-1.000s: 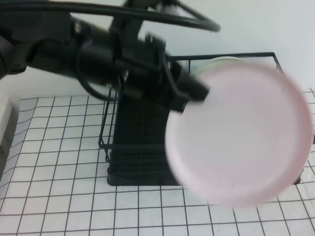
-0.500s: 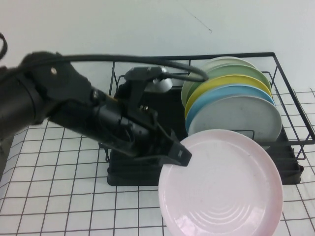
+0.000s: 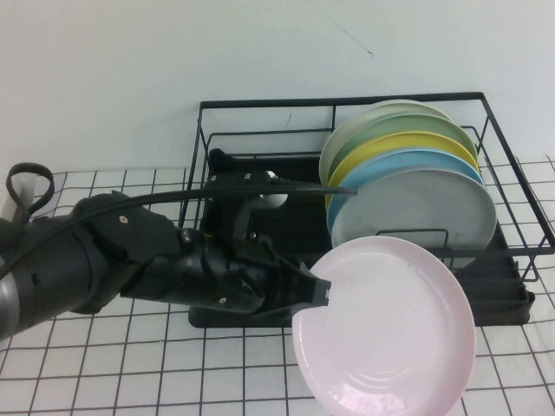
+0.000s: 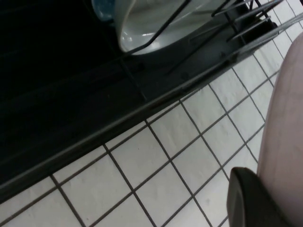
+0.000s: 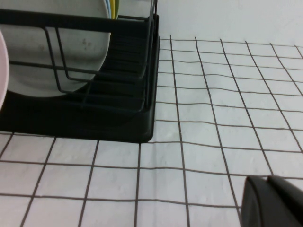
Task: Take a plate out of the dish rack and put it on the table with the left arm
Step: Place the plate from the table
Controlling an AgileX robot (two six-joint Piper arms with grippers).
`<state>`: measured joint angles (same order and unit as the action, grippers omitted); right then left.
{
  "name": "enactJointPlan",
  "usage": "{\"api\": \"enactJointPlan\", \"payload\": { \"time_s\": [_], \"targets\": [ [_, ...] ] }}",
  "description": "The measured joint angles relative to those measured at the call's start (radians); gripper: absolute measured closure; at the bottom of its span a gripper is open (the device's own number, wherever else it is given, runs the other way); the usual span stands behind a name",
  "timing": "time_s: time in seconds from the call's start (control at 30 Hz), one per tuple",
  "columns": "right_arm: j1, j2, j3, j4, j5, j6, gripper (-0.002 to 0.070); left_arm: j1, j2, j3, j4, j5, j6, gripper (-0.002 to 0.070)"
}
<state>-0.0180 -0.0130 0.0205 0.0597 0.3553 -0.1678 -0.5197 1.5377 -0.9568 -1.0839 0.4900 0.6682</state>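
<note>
My left gripper will let go of the pale pink plate on the grid cloth (image 3: 396,389) in front of the light grey plate. The pink plate is now held low over the table.
My left gripper (image 3: 318,293) is shut on the left rim of the pale pink plate (image 3: 386,325). It holds the plate tilted, face up, low over the table (image 3: 87,364), just in front of the dish rack (image 3: 347,100). In the left wrist view one black finger (image 4: 248,201) presses on the pink plate (image 4: 284,118) above the grid cloth (image 4: 165,156), beside the rack's drip tray (image 4: 71,99). My right gripper (image 5: 271,191) is shut and empty, low over the table to the right of the rack (image 5: 94,113); it is outside the high view.
Several plates stand upright in the rack's right half: a light grey one (image 3: 416,208) in front, then light blue (image 3: 408,160), yellow and pale green ones. The rack's left half is behind my left arm. Grid-cloth table lies to the left and front.
The left arm has come down and back from close to the camera. The pink plate has come down from high above the rack, close to the camera, to low over the table in front of the rack.
</note>
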Motion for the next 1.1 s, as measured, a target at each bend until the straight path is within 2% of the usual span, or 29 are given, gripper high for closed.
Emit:
{"api": "enactJointPlan", "payload": {
  "time_s": [0.53, 0.83, 1.1],
  "targets": [
    [0.000, 0.000, 0.000, 0.000, 0.000, 0.000, 0.0678, -0.002, 0.157, 0.000, -0.105, -0.034, 0.057, 0.0608],
    [0.000, 0.000, 0.000, 0.000, 0.000, 0.000, 0.0678, -0.012, 0.202, 0.000, -0.119, 0.049, 0.061, 0.0608],
    [0.000, 0.000, 0.000, 0.000, 0.000, 0.000, 0.0678, -0.022, 0.222, 0.000, -0.087, -0.005, 0.058, 0.0608]
  ]
}}
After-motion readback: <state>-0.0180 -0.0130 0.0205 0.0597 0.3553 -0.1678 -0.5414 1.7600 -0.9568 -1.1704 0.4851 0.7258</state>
